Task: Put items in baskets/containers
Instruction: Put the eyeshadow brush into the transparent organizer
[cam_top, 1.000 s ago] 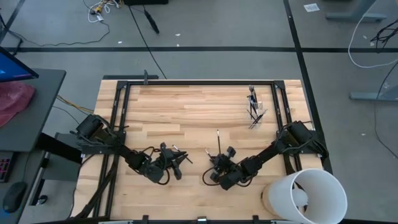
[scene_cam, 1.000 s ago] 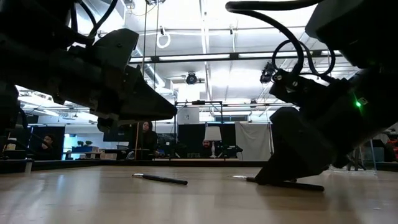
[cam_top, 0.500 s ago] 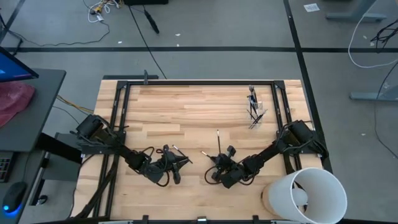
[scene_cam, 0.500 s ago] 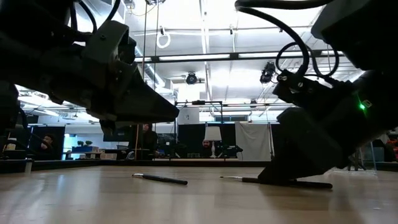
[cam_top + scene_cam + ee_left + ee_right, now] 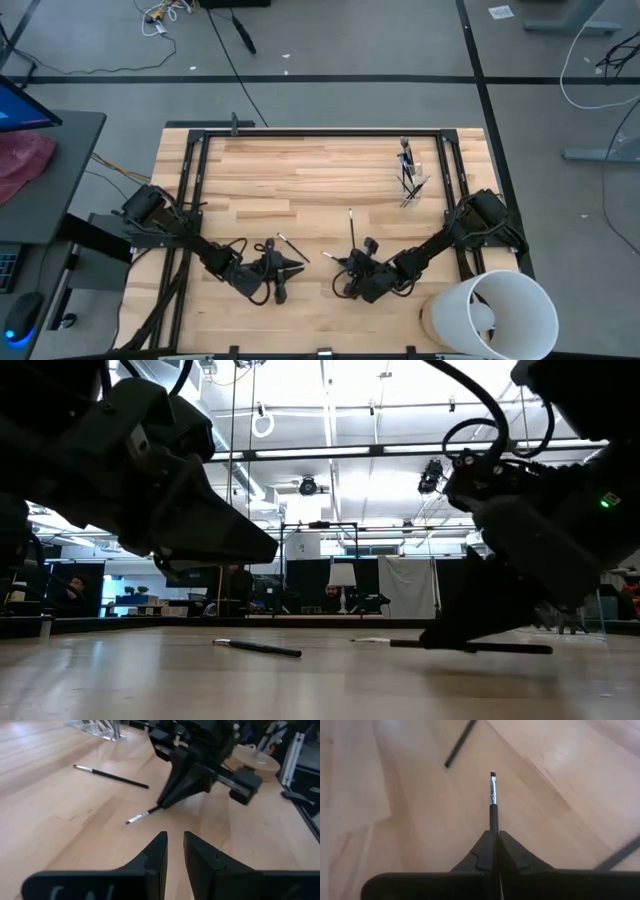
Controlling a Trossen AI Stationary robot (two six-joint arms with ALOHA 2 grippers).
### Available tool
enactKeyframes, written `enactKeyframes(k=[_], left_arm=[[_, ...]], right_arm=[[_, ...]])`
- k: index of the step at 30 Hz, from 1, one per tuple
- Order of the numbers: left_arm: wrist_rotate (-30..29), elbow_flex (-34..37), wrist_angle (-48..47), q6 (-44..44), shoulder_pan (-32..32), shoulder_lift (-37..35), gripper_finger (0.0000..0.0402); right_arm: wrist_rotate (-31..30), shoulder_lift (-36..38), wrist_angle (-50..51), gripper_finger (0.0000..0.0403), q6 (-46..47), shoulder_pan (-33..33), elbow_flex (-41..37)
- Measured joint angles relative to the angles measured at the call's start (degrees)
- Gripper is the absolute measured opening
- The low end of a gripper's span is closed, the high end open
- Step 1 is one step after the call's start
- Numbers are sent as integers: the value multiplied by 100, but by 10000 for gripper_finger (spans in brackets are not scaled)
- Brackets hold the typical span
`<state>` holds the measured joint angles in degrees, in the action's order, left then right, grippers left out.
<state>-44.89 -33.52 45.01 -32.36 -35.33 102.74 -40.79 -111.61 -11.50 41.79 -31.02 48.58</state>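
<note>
Next, my right gripper releases the brush into my left gripper above the wood [image 5: 336, 268] between the two grippers. The brush is now near the table's middle front.
My right gripper [image 5: 347, 266] is shut on a thin dark makeup brush [image 5: 493, 795] with a silver ferrule, near the table's middle front. My left gripper [image 5: 300, 265] stands just to its left, pointing at it, with a narrow gap [image 5: 175, 837] between its fingers and nothing in it. A second brush [image 5: 350, 225] lies flat on the wood behind the right gripper. A third brush [image 5: 288, 246] lies by the left gripper. The clear cup [image 5: 410, 180] stands upright at the far right with several brushes in it. My right gripper pinches the brush's dark handle [image 5: 494, 820] between its two fingers, about midway along it [image 5: 450, 644]. The fingers slant down from the table's right and run roughly in line with the brush. The brush is nearly level, just clear of the wood, its bristle end [image 5: 365, 641] pointing left.
A large white bucket [image 5: 500, 315] stands at the near right corner. A black frame [image 5: 320, 132] runs along the table's far and side edges. Bare wood lies between the grippers and the cup.
My right gripper has risen a little with the brush. The brush lay on the wood a second ago; it now hangs just above it and has swung, so more of it reaches left. My left gripper has turned at the wrist and shifted a little.
</note>
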Motion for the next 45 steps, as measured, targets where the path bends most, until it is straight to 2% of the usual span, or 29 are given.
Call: enactKeyframes(k=[7,10,12,19,21,24,28,35,40,45], left_arm=[[42,0,-35,0,2,1,64],[42,0,-35,3,2,2,64],[42,0,-35,2,-25,2,64],[5,0,224,62,-80,143,66],[4,0,585,210,-5,343,71],[32,1,1591,679,158,755,85],[313,-109,2996,1620,442,1173,119],[1517,-581,4182,2783,864,1255,196],[1664,-741,4466,3189,885,1241,223],[1664,-948,4487,3200,928,1231,219]], right_arm=[[-104,17,-461,8,-361,-11,12],[-148,27,-1104,8,-526,-12,-164],[-181,93,-1896,8,-757,-18,-498],[-224,327,-5672,8,-1892,-20,-1844],[-114,338,-6462,8,-2257,-18,-1991],[94,339,-7139,8,-2769,-19,-2046],[494,339,-7580,8,-3263,-18,-1917],[783,339,-7677,8,-3664,-40,-1698],[871,339,-7839,8,-3800,-119,-1698],[889,339,-7848,8,-3790,-173,-1698]])
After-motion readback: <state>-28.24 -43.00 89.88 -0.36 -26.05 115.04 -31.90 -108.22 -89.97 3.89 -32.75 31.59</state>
